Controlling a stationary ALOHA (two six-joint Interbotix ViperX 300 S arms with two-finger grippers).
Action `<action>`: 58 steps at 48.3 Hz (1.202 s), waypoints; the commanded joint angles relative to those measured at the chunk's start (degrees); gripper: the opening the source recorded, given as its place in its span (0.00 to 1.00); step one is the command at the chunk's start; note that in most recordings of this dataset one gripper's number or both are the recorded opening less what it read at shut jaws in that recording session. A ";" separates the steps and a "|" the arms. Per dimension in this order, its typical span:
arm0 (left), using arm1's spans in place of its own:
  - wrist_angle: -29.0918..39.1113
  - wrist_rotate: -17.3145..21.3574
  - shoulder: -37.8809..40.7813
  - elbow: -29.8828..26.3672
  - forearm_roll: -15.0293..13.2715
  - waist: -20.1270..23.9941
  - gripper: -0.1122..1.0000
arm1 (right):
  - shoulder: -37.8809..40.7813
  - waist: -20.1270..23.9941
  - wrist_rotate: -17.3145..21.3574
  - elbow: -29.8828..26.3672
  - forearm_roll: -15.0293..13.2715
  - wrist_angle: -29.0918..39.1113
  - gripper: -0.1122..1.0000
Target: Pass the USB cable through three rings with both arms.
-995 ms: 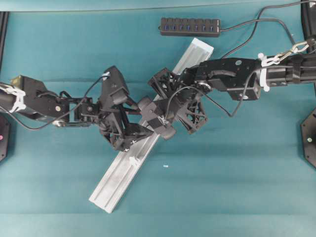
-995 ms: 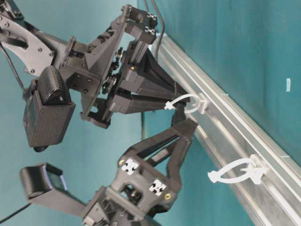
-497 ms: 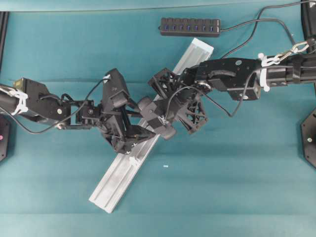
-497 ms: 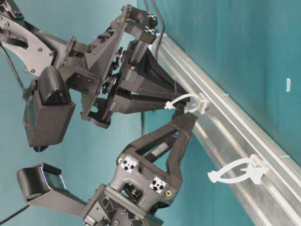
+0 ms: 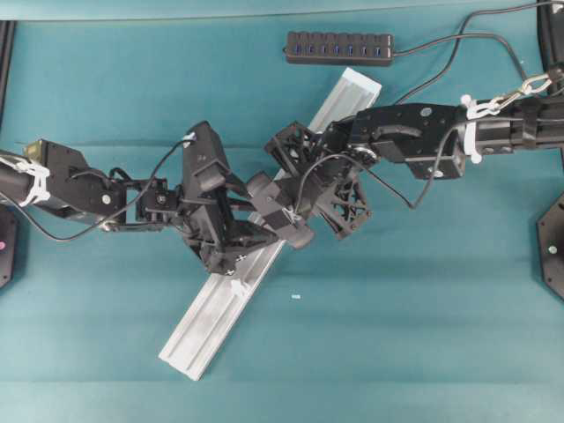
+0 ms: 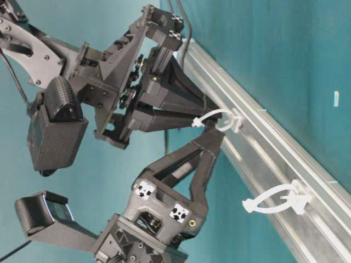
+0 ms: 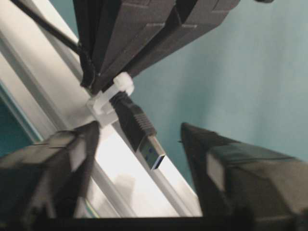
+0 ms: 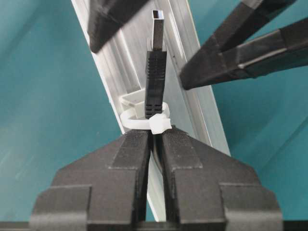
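The white ring is in the way of my right gripper, so my left gripper should pull the plug through before my right gripper takes the USB cable just behind the plug (image 8: 155,79).
The USB cable's plug (image 8: 155,72) pokes through a white ring (image 8: 144,122) on the silver rail (image 8: 110,82). My right gripper (image 8: 155,135) is shut on the USB cable just behind that ring. My left gripper (image 7: 139,132) is open, with a finger on each side of the plug (image 7: 137,130) and a gap to both. In the table-level view the two grippers meet at this ring (image 6: 219,121), and a second ring (image 6: 279,200) stands free further along the rail (image 6: 263,148). In the overhead view the arms hide the threaded ring.
The black multi-port hub (image 5: 339,48) lies at the back, its cord (image 5: 458,48) running right past the right arm. A small white scrap (image 5: 295,296) lies right of the rail (image 5: 207,322). Black mounts stand at the left and right table edges.
My left gripper has slid up along the rail toward the ring and its fingers have narrowed around the plug. The right gripper has stayed still, holding the cable.
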 commanded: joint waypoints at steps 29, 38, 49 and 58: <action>-1.05 0.18 -1.76 0.26 0.18 -0.53 0.23 | -0.26 0.09 1.41 -0.09 2.11 0.09 0.18; 0.18 -0.35 -1.93 0.88 0.09 -0.53 0.23 | -0.26 0.00 3.96 -0.09 2.11 0.35 0.18; 0.62 -1.32 -2.64 1.32 0.09 -0.88 0.21 | -0.53 0.00 9.76 -0.26 1.93 1.49 0.64; 4.13 -4.31 -6.06 2.37 0.18 -2.37 0.21 | -3.08 -0.18 15.21 0.35 1.49 1.67 0.88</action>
